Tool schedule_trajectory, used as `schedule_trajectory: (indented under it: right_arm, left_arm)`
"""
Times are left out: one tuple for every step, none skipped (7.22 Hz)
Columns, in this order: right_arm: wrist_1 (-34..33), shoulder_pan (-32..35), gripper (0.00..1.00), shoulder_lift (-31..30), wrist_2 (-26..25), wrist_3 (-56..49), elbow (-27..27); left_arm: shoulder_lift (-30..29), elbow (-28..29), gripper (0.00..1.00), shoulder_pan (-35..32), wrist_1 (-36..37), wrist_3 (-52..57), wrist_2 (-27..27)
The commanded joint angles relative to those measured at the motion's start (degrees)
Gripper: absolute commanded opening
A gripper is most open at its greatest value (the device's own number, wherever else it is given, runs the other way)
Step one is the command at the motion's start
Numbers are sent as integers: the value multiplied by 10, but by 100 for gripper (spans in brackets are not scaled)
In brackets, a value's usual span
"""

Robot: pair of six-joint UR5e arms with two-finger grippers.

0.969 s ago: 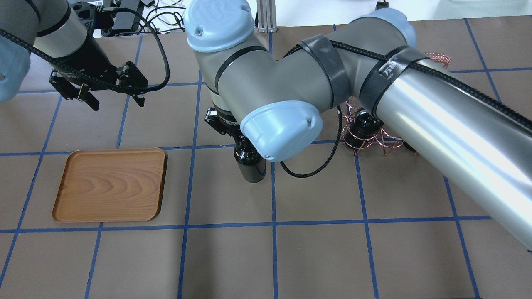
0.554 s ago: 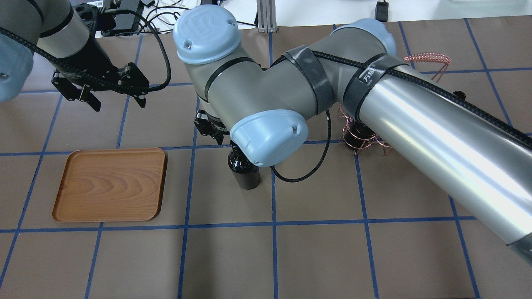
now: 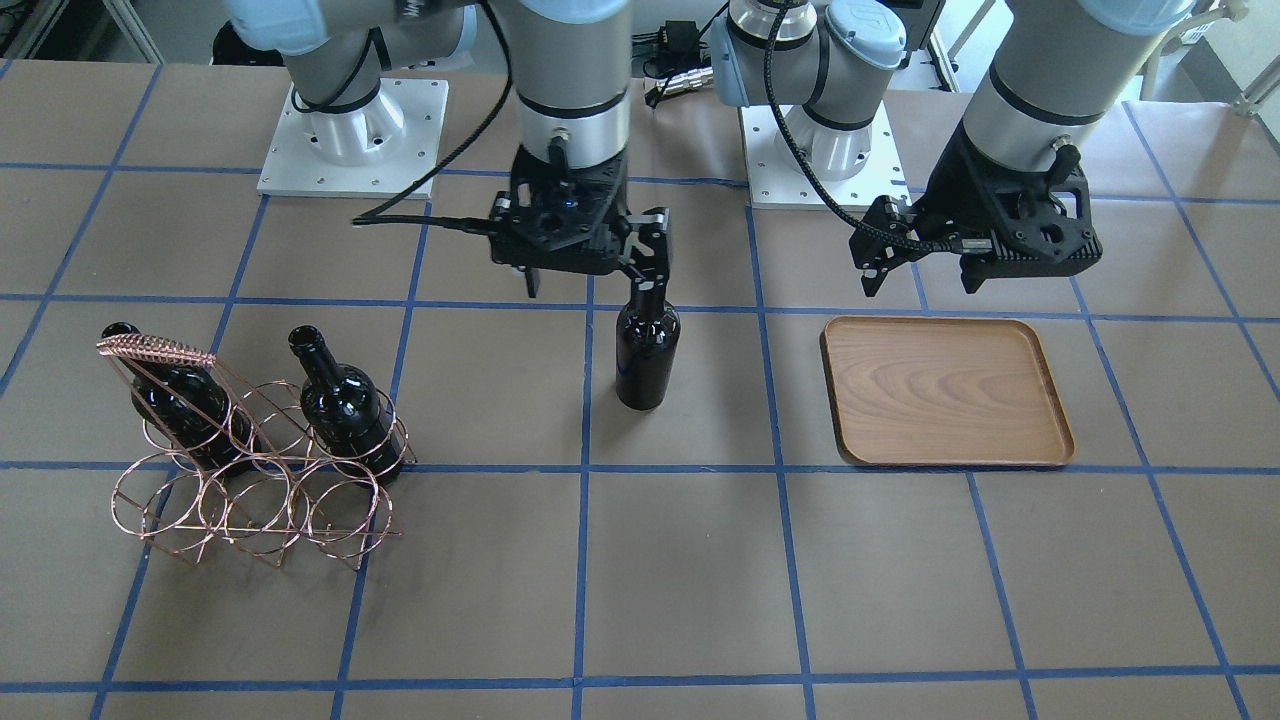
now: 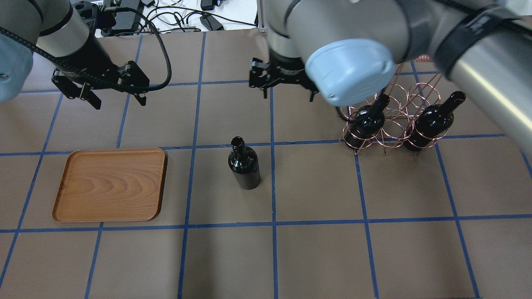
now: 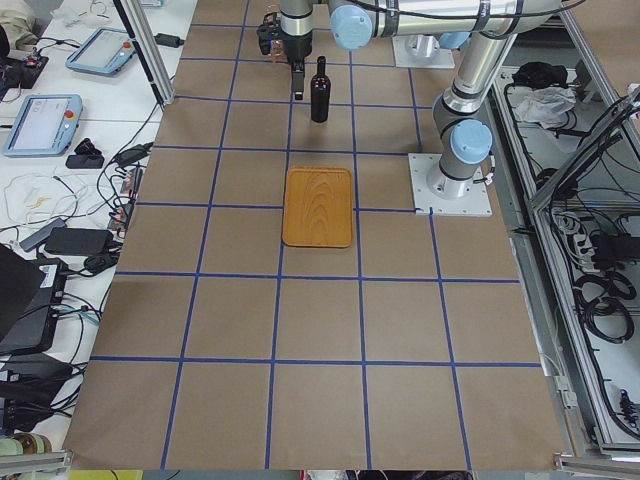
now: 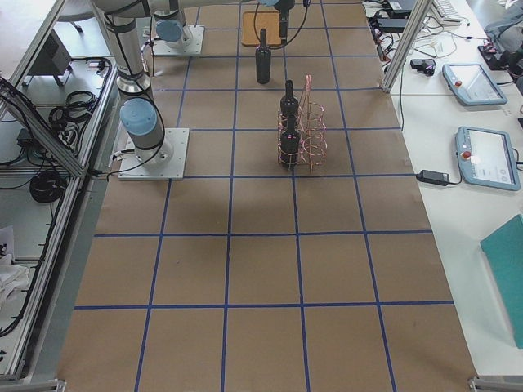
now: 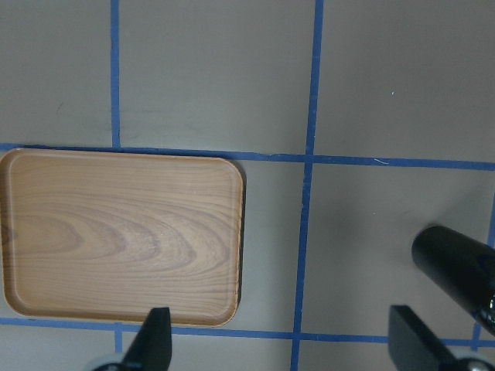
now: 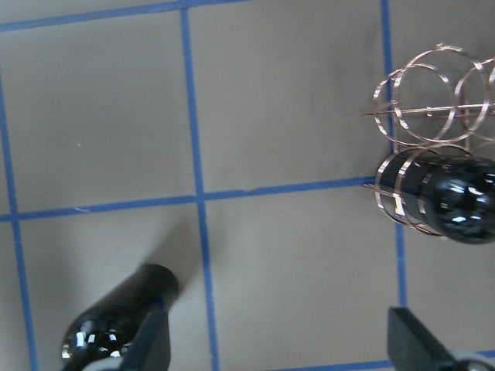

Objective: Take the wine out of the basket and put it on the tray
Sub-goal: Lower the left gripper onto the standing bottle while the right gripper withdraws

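I will next move my left gripper to the neck [image 3: 649, 294] of the wine bottle that stands between the tray and the basket, and close it there.
One wine bottle [image 4: 244, 164] stands upright on the table, to the right of the tray [image 4: 110, 185]; it also shows in the front view [image 3: 647, 345]. My right gripper [image 4: 288, 94] is open and empty, raised above and behind that bottle, whose top shows beside one finger in the right wrist view [image 8: 124, 317]. Two more bottles [image 4: 365, 120] [image 4: 434, 118] lean in the copper wire basket [image 4: 399, 108]. My left gripper [image 4: 117, 101] is open and empty, hovering behind the empty tray [image 7: 120, 232].
The basket [image 3: 250, 500] stands on the robot's right side of the table, with its coiled handle uppermost. Blue tape lines grid the brown table cover. Cables lie along the table's back edge [image 4: 174, 18]. The arm bases [image 3: 350, 135] stand at the robot's edge.
My right gripper has let go of the bottle, risen and pulled back toward the basket side. The bottle stays standing where it was set. The left arm has not moved.
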Motion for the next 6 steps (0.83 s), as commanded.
schedule_trajectory:
  right_arm:
    - [69, -108, 100, -57, 0, -143, 2]
    - [69, -118, 100, -66, -1, -164, 9]
    - [68, -118, 100, -66, -1, -165, 12]
    - [70, -119, 100, -66, -3, -167, 13]
    - [70, -119, 100, -66, -10, -165, 14]
    - [70, -120, 100, -66, -11, -165, 16]
  left_arm:
    - [1, -4, 100, -64, -1, -10, -14]
    - [0, -4, 100, -125, 1, -17, -10]
    - [-5, -4, 100, -164, 4, -39, -10]
    - [-3, -6, 100, -187, 9, -82, -17]
    - [-6, -7, 100, -203, 11, -84, -14]
    - [-19, -14, 100, -213, 18, -87, -15]
